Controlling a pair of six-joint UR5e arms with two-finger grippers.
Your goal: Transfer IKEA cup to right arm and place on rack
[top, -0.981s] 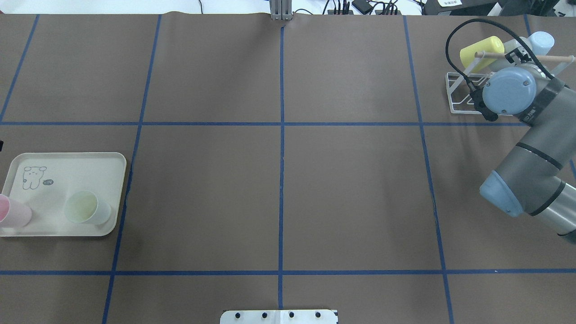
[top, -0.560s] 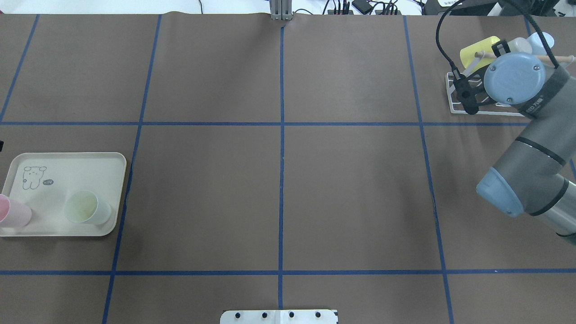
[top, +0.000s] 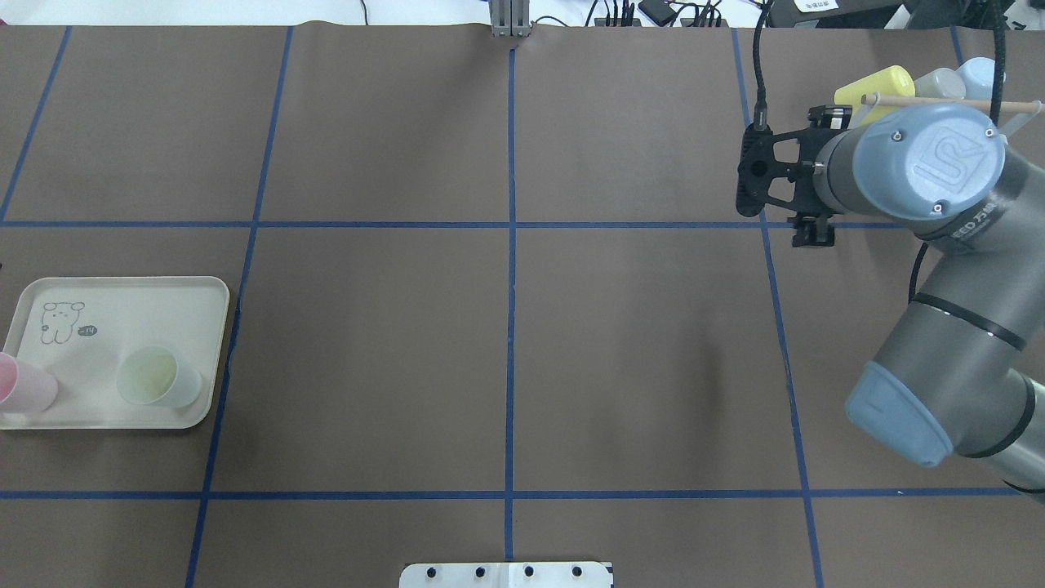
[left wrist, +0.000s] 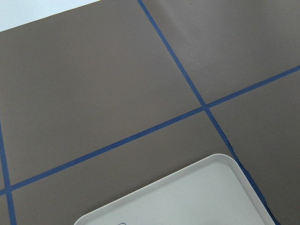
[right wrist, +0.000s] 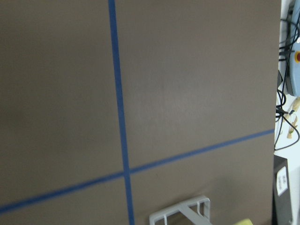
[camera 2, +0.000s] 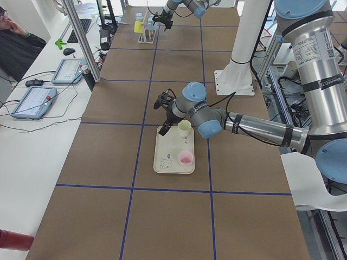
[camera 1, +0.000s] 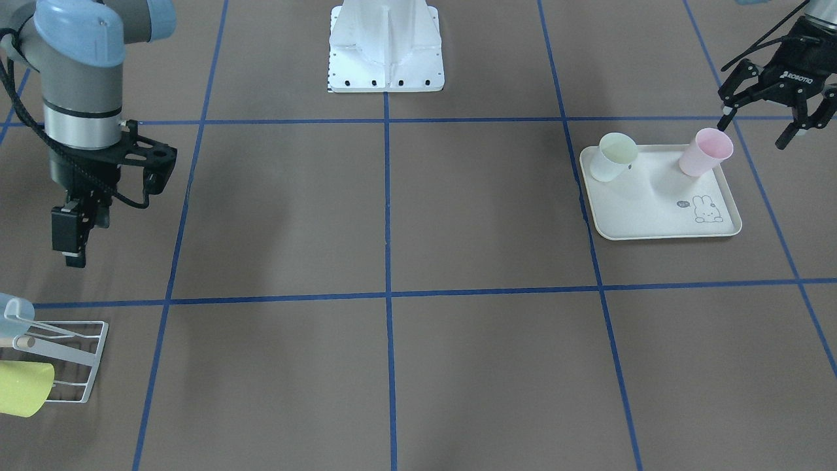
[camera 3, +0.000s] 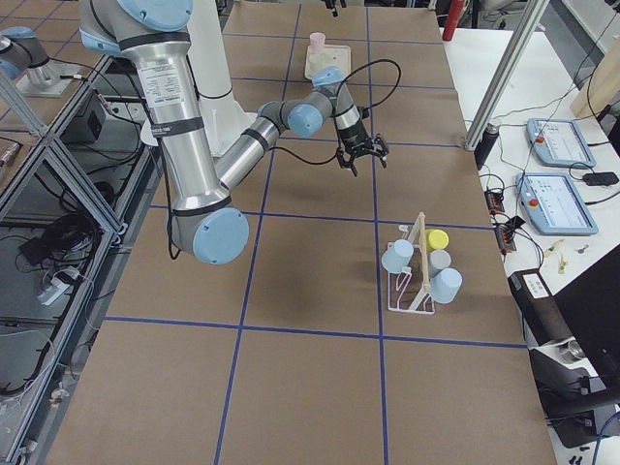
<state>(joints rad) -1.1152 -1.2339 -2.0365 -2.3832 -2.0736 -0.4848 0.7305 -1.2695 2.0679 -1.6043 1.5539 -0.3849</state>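
Next, my left gripper grips the pink cup on the rim (camera 1: 732,148), at the side farthest from the pale green cup.
Two cups stand on the cream tray (camera 1: 660,212): a pink cup (camera 1: 706,152) and a pale green-tinted cup (camera 1: 612,156). The overhead view shows the same pink cup (top: 23,385) and pale green cup (top: 159,376). My left gripper (camera 1: 752,134) hangs open just beyond the pink cup's rim and holds nothing. My right gripper (camera 1: 70,252) points down over bare table, a short way from the white wire rack (camera 1: 68,350). Its fingers spread open and empty in the exterior right view. The rack (camera 3: 415,281) carries a yellow cup (camera 3: 438,238), a grey one and blue ones.
The robot's white base (camera 1: 386,49) stands at the table's middle edge. Blue tape lines divide the brown table cover. My right arm's elbow (top: 939,392) reaches over the table's right side. Tablets and cables lie on a side bench (camera 2: 38,100), where a person sits.
My right arm has swung away from the rack toward the table's middle, and its wrist has turned. The cups on the tray have not moved.
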